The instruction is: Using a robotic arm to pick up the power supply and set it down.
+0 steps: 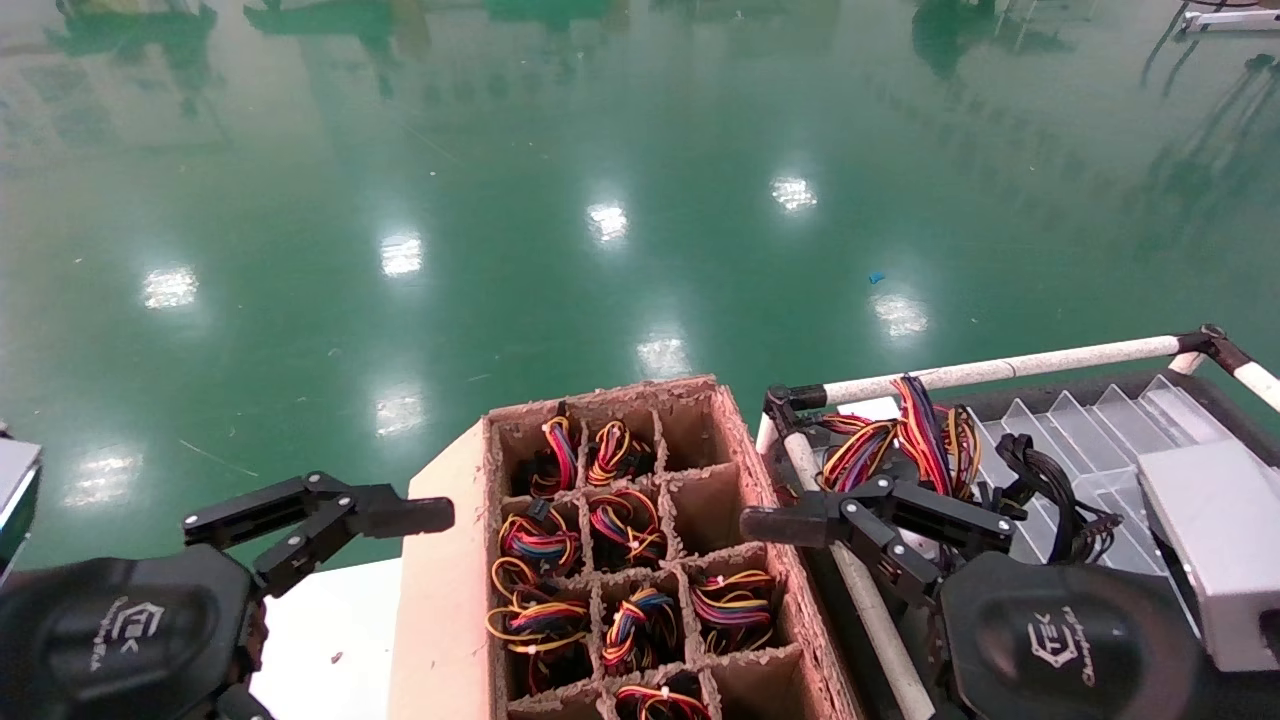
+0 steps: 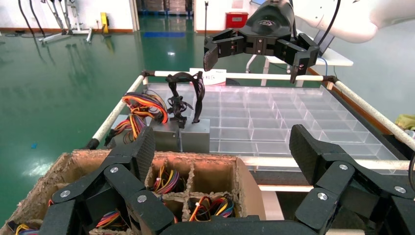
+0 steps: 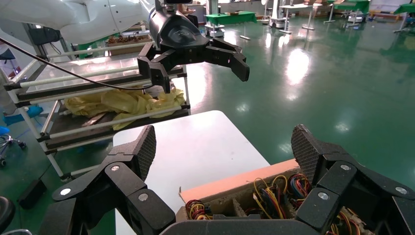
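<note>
The robot's right gripper will close on the wire loop of the power supply point(image 1: 741, 610) that stands between empty cells along the tray side of the cardboard box.
Several power supplies stand in the cells of a cardboard box point(image 1: 745, 430); only their red, yellow and orange wire loops point(image 1: 540, 545) show. Another power supply point(image 2: 165, 136), a silver box under coloured wires point(image 1: 890, 440), sits in the far left corner of the clear tray point(image 1: 1100, 440). My left gripper point(image 1: 315, 520) hangs open just left of the box with nothing between its fingers point(image 2: 142, 152). My right gripper point(image 1: 880, 525) hangs open at the box's right edge, above the tray's rail, also holding nothing. Each wrist view shows the opposite gripper point(image 2: 252, 61) point(image 3: 203, 76) facing it across the box.
A grey box with thick black cables point(image 2: 195, 137) stands beside the tray's power supply. White pipe rails point(image 1: 1000, 370) frame the tray. A white table point(image 3: 195, 142) lies left of the box, with a rack of yellow cloth point(image 3: 127, 103) behind. Green floor lies ahead.
</note>
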Motion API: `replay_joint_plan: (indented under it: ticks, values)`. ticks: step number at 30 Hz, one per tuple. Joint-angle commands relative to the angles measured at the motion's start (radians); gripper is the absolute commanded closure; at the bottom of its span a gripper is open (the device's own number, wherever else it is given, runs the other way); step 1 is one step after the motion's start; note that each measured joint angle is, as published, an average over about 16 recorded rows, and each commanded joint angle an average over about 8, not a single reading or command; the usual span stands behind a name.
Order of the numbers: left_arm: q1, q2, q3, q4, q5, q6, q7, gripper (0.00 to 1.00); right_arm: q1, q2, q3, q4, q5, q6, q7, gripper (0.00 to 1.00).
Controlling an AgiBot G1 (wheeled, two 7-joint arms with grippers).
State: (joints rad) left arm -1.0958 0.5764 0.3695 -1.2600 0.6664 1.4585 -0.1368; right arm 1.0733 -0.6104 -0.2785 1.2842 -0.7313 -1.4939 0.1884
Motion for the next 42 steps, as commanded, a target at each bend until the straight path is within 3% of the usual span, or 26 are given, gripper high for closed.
replay_joint_plan:
  ticks: [1,9,10,17,18,34,42]
  values:
    - [0.0,0.0,0.0,0.0,0.0,0.0,0.0,0.0,0.0,0.0,0.0,0.0,0.0,0.0,0.0,0.0]
    - [0.0,0.0,0.0,0.0,0.0,0.0,0.0,0.0,0.0,0.0,0.0,0.0,0.0,0.0,0.0,0.0]
    - [0.0,0.0,0.0,0.0,0.0,0.0,0.0,0.08,0.0,0.0,0.0,0.0,0.0,0.0,0.0,0.0]
    - [0.0,0.0,0.0,0.0,0.0,0.0,0.0,0.95,0.0,0.0,0.0,0.0,0.0,0.0,0.0,0.0]
    - [0.0,0.0,0.0,0.0,0.0,0.0,0.0,1.0,0.0,0.0,0.0,0.0,0.0,0.0,0.0,0.0]
    - [0.0,0.0,0.0,0.0,0.0,0.0,0.0,1.0,0.002,0.003,-0.003,0.0,-0.012,0.002,-0.002,0.0]
    - [0.0,0.0,0.0,0.0,0.0,0.0,0.0,1.0,0.057,0.027,-0.045,0.035,-0.205,0.063,-0.02,0.0]
